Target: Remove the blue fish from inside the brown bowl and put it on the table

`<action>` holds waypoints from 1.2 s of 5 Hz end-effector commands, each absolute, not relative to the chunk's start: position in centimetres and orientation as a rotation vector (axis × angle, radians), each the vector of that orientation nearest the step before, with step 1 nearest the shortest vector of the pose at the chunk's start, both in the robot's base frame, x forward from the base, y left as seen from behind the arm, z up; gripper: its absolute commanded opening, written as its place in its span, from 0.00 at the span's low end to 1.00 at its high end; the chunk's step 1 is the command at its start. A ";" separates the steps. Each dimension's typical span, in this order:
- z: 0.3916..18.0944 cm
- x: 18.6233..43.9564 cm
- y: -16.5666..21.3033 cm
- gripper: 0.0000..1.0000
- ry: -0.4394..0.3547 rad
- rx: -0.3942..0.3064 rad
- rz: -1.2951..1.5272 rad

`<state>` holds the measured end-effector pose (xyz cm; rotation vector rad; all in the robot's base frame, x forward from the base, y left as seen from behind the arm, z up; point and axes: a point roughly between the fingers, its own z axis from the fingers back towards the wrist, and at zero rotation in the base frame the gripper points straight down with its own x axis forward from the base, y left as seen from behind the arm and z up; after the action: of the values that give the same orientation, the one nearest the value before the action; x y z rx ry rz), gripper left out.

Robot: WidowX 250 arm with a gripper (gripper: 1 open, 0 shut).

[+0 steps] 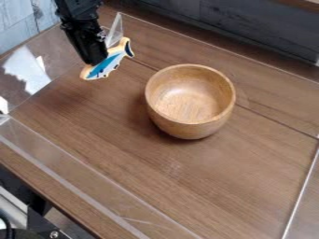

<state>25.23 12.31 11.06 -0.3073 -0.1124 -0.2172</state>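
Note:
My gripper is to let go of the blue fish on the table (89, 108) between the brown bowl and the shiny clear strip.
My black gripper (95, 54) hangs at the upper left, pointing steeply down, shut on the blue fish (107, 61). The fish is small, blue on top with a yellow edge, and dangles tilted above the table (149, 177), left of the bowl. The brown bowl (191, 100) is a round light wooden bowl standing upright at the centre right; nothing shows inside it. The gripper is clear of the bowl, up and to the left of its rim.
A glossy clear strip (25, 70) runs along the table's left edge and front corner. A dark ledge (249, 23) lies behind the table. Plank seams cross the tabletop to the right of the bowl.

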 end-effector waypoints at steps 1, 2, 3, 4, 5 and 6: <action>11.3 24.8 13.0 0.00 -0.147 -0.356 -0.121; 9.0 23.7 14.4 0.00 -0.108 -0.417 -0.128; 7.0 22.8 15.7 0.00 -0.083 -0.417 -0.183; 6.0 23.4 15.2 0.00 -0.074 -0.416 -0.177; 5.5 24.1 14.5 1.00 -0.067 -0.415 -0.191; 6.0 24.1 14.1 1.00 -0.062 -0.403 -0.211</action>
<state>23.65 13.78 4.34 -0.4461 -0.0233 -0.1941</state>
